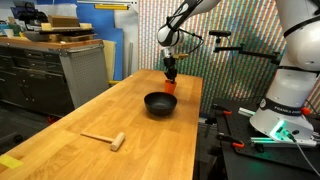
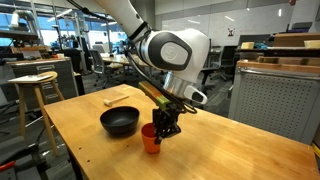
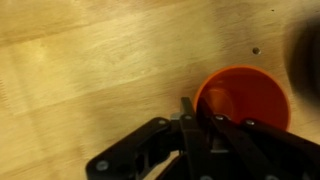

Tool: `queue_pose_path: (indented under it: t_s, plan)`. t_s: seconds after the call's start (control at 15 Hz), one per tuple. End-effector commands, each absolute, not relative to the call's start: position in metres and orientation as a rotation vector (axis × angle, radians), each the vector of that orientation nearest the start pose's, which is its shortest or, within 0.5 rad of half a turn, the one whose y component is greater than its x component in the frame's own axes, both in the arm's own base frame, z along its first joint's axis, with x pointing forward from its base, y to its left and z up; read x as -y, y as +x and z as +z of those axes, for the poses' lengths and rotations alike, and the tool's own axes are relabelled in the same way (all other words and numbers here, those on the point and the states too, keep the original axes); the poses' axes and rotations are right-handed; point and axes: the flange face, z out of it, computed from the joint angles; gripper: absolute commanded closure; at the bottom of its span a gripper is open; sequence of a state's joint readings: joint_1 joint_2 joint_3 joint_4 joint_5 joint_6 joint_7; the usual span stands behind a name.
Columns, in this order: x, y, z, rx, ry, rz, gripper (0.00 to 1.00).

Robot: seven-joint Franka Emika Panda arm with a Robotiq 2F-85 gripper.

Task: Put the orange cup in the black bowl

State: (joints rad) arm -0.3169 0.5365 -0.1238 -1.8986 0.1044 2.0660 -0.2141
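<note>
My gripper has the orange cup, still upright on the wooden table. It will release the cup upright on the middle of the black bowl's inside bottom (image 1: 163,104).
The orange cup (image 1: 171,87) stands upright on the wooden table, just beside the black bowl (image 1: 160,103). Both also show in an exterior view, the cup (image 2: 150,138) to the right of the bowl (image 2: 120,122). My gripper (image 2: 164,124) comes down onto the cup's rim from above (image 1: 171,72). In the wrist view the fingers (image 3: 200,112) sit close together on the near wall of the cup (image 3: 245,95), one outside and one inside the rim. The cup is empty. The bowl is empty.
A wooden mallet (image 1: 106,139) lies on the table (image 1: 120,115) away from the bowl; it also shows at the far end in an exterior view (image 2: 121,97). A stool (image 2: 34,82) stands beside the table. Cabinets (image 1: 60,70) stand along one side.
</note>
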Motion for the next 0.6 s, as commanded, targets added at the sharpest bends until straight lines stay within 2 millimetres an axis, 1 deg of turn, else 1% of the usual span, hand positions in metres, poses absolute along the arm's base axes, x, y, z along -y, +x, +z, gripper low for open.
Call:
queue_pose_path:
  t_s: [0.0,0.13,0.2,0.27,0.33,0.53]
  plan:
    - [0.248,0.532,0.199,-0.416,-2.874,0.46,0.97]
    - [0.247,0.53,0.199,-0.417,-2.85,0.454,0.96]
    - [0.246,0.53,0.202,-0.414,-2.843,0.445,0.96]
    - [0.241,0.529,0.206,-0.403,-2.848,0.439,0.96]
    - [0.235,0.529,0.212,-0.38,-2.859,0.431,0.96]
    - [0.202,0.526,0.242,-0.268,-2.922,0.373,0.96]
